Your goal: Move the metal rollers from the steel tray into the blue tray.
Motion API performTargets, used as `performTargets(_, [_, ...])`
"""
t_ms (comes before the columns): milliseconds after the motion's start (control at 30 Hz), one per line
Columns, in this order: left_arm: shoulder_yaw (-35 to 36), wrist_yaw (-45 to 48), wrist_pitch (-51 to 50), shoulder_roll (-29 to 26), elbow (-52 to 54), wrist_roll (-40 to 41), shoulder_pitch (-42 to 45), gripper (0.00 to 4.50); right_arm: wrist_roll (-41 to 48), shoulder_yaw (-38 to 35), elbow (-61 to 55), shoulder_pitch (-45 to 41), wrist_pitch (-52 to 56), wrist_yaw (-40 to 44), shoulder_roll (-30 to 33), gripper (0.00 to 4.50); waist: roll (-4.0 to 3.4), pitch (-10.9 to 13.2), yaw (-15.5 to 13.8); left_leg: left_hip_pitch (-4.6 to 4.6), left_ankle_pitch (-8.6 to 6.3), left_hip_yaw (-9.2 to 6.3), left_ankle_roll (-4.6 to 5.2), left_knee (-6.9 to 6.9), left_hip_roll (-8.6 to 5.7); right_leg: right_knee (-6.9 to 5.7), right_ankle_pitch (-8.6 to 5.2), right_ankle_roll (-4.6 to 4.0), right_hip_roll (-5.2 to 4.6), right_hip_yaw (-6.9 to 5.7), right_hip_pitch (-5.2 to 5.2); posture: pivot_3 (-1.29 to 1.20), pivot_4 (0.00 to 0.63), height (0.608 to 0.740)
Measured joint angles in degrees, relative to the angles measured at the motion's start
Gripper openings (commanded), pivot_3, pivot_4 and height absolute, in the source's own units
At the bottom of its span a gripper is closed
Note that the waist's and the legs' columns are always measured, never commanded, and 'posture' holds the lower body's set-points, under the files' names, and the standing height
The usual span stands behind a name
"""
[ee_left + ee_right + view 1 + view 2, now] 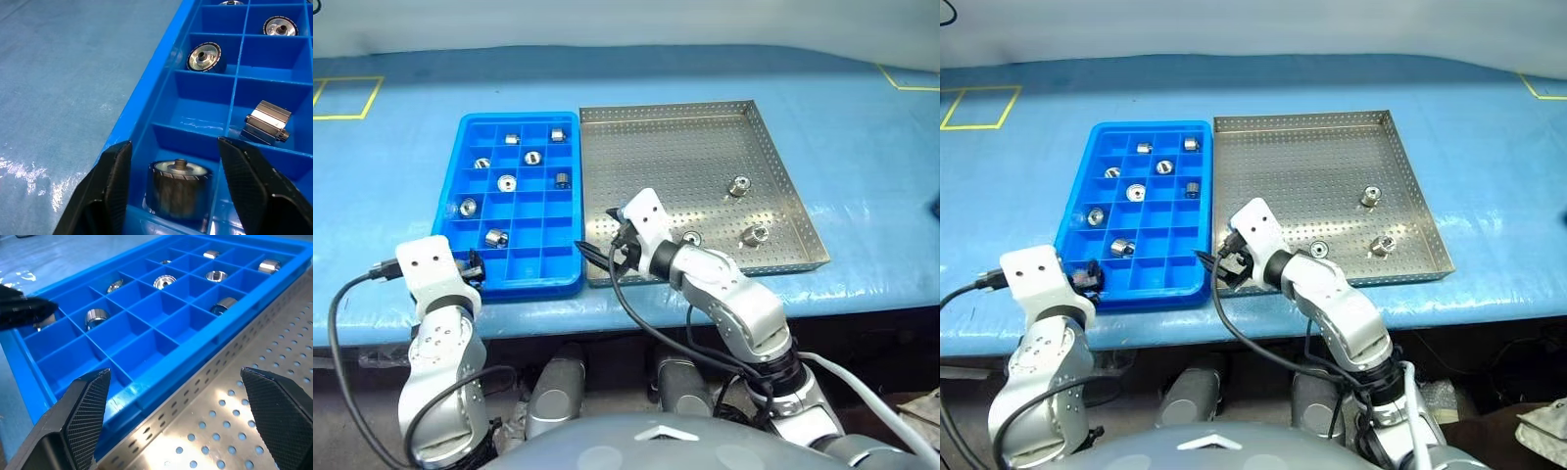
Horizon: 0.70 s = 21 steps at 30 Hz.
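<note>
The metal roller on the steel tray that lies closest to the blue tray is next. My right gripper will close around the round side of the metal roller (692,238).
The blue tray (519,117) lies left of the steel tray (675,157). Three metal rollers (738,185) (755,234) (691,238) rest on the steel tray's right half. Several more sit in the blue tray's compartments (506,182). My left gripper (173,147) is open over the tray's near-left corner compartment. A roller (178,188) stands in that compartment between its fingers, untouched. My right gripper (174,374) is open and empty, hovering at the steel tray's near-left corner (607,243) and pointing toward the blue tray.
Both trays sit on a blue tabletop (862,147) with yellow tape marks at the far corners. The table's front edge runs just below the trays. My right forearm (724,294) crosses that edge near the steel tray.
</note>
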<state>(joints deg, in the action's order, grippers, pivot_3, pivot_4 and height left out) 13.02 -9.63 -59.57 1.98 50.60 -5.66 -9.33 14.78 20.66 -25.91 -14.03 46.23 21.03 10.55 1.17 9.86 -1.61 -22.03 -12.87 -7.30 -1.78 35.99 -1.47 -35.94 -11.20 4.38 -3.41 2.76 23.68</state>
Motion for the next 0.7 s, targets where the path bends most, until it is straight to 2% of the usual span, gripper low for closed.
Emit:
performTargets(133, [-1.0,3.3,2.1,-0.1,-0.2,2.5,3.4,4.45,-4.4,-2.7,-1.2,0.8,4.0,-7.7,-0.1,4.5,0.01,0.0,-0.2,-0.05,0.02,0.0,-0.03,0.04,-0.03,0.01,0.0,0.0,-0.06,-0.03,-0.01,0.1,0.15,0.74])
performTargets(200, [-3.5,6.8,4.3,0.1,-0.7,5.9,5.5,4.45,-7.7,-5.0,-2.1,0.7,8.3,-12.8,-0.3,4.5,0.03,0.0,-0.3,-0.09,0.02,0.01,-0.04,0.07,-0.06,0.03,0.0,0.0,-0.09,-0.04,0.0,0.07,0.15,0.74])
performTargets(333, [-9.1,12.8,7.7,-1.4,-2.5,10.2,6.9,4.45,-9.2,-9.7,-4.4,0.5,17.1,-16.8,-1.7,4.5,-0.03,0.0,0.7,-0.15,0.02,0.02,-0.03,-0.03,-0.04,0.03,-0.01,-0.06,-0.08,-0.03,0.11,0.02,0.15,0.74])
performTargets(433, [-14.3,19.4,9.1,-8.3,-3.8,12.8,5.7,4.45,-9.7,-12.7,-5.2,-0.8,23.8,-18.8,-3.8,4.5,-0.1,0.0,2.2,-0.17,0.01,0.01,-0.03,-0.09,0.01,-0.03,-0.07,-0.16,-0.04,-0.06,0.19,0.01,0.15,0.74])
performTargets(500, [-18.6,25.4,10.5,-15.5,-3.9,14.1,4.5,4.45,-9.8,-14.4,-5.8,-1.0,28.0,-19.7,-4.9,4.5,-0.16,0.0,3.0,-0.16,-0.01,0.02,-0.01,-0.12,0.02,-0.04,-0.09,-0.2,-0.05,-0.05,0.19,0.01,0.15,0.74])
performTargets(633, [-22.2,32.9,11.8,-22.9,-3.9,17.1,2.5,4.45,-9.8,-15.0,-6.0,-1.0,32.5,-19.7,-5.1,4.5,-0.2,0.0,3.5,-0.16,-0.01,0.04,0.0,-0.07,0.01,-0.03,-0.09,-0.18,-0.06,-0.05,0.18,0.01,0.15,0.74])
performTargets(700, [-23.4,35.4,12.2,-24.7,-3.9,18.6,1.8,4.45,-9.8,-14.8,-5.8,-0.7,33.2,-19.6,-5.1,4.5,-0.22,0.0,3.7,-0.15,-0.01,0.05,0.0,-0.07,0.02,-0.03,-0.09,-0.18,-0.06,-0.05,0.18,0.02,0.15,0.74])
